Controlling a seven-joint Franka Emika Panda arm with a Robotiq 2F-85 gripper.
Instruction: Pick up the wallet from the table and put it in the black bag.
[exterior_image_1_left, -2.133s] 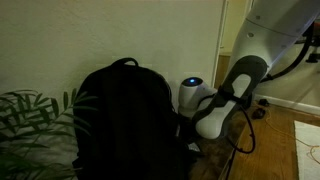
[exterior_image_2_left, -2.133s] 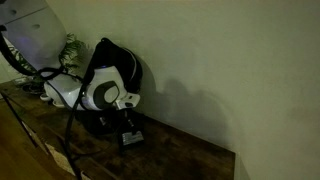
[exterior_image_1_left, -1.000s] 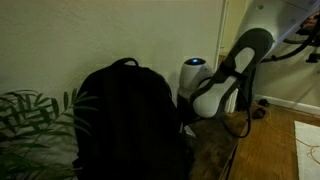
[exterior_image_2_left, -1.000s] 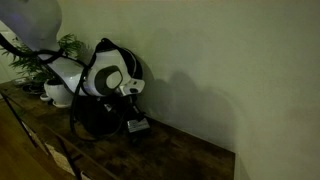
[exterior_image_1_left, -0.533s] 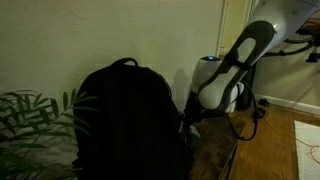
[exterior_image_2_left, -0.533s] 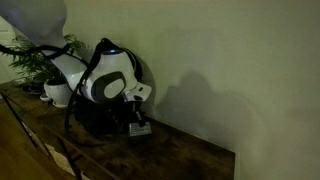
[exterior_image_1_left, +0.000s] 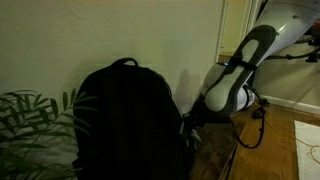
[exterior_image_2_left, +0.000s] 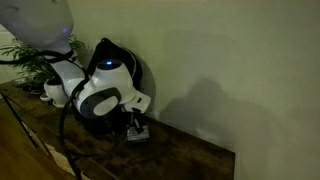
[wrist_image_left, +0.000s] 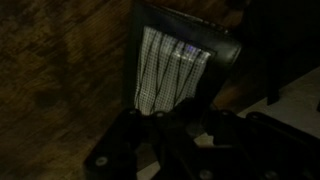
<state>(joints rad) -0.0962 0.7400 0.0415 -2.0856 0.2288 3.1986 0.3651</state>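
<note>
My gripper is going to let go of the wallet on the dark wooden table (exterior_image_1_left: 193, 130) close beside the black bag, near the wall.
The wallet (wrist_image_left: 176, 62), dark with a pale checked patch, fills the middle of the wrist view. My gripper (wrist_image_left: 176, 116) is shut on its near edge. In an exterior view the wallet (exterior_image_2_left: 138, 132) hangs just over the dark wooden table (exterior_image_2_left: 185, 155), below the gripper (exterior_image_2_left: 134, 121). The black bag (exterior_image_1_left: 125, 120) stands upright against the wall, its loop handle on top. From this side my gripper (exterior_image_1_left: 190, 124) is right beside the bag. The arm hides most of the black bag (exterior_image_2_left: 112, 48) in an exterior view. The bag's opening does not show.
A leafy plant (exterior_image_1_left: 30, 120) stands on the far side of the bag, in a white pot (exterior_image_2_left: 52, 92). Cables (exterior_image_1_left: 256, 110) hang off the arm. Wooden floor (exterior_image_1_left: 290, 140) lies beyond the table's end. The wall runs close behind everything.
The arm has swung and its forearm has shifted away from the bag's top. The wallet has stayed in the shut gripper, low beside the bag.
</note>
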